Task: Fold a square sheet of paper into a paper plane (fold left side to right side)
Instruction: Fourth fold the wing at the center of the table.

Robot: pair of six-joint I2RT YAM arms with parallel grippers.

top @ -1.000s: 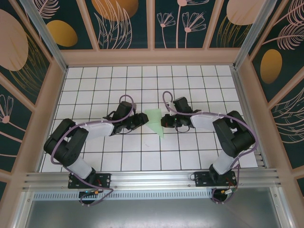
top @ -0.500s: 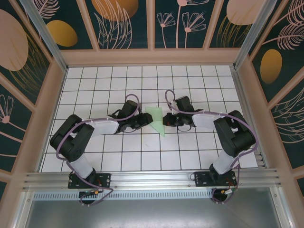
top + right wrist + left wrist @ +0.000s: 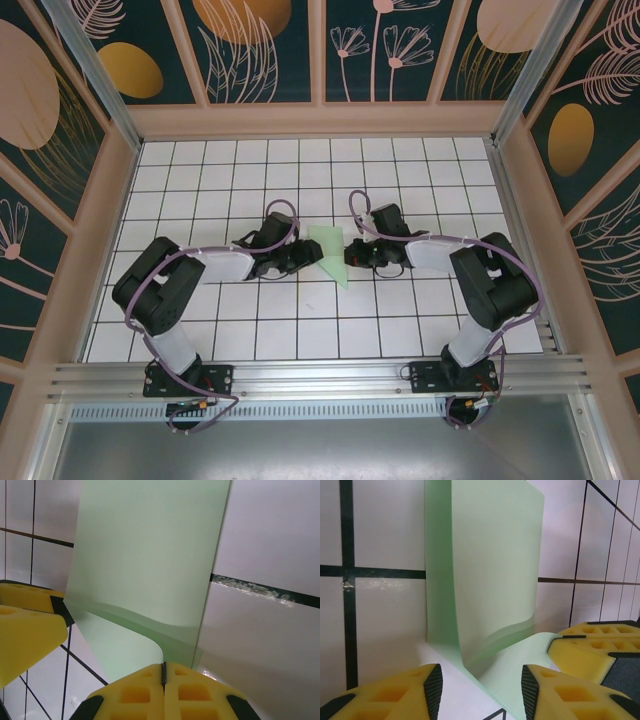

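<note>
The paper's flap bows over at my right gripper while the paper's pointed tip still lies flat. Next, I open my right gripper and pinch the paper at its tip (image 3: 345, 283).
The square sheet of paper (image 3: 328, 254), pale mint green, lies mid-table between the two grippers, partly folded. Its raised flap (image 3: 490, 570) stands up in a curve over a flat lower layer. My right gripper (image 3: 163, 672) is shut on that flap's edge, and the paper (image 3: 150, 555) sweeps away from its yellow fingers. In the top view the right gripper (image 3: 349, 254) is at the paper's right side. My left gripper (image 3: 305, 254) is at its left side. The left gripper (image 3: 481, 692) is open and low, the flat layer's corner reaching between its fingers. Neither finger touches the paper.
White grid-tiled table (image 3: 250, 180) inside a walled enclosure with wooden rails (image 3: 320, 120). The right gripper's yellow fingers (image 3: 585, 647) show close on the right in the left wrist view. The left gripper's yellow finger (image 3: 25, 630) shows on the left in the right wrist view.
My left arm has reached right, bringing its gripper up to the paper's left edge with the jaws slightly narrower. The right gripper stays shut and has barely shifted.
</note>
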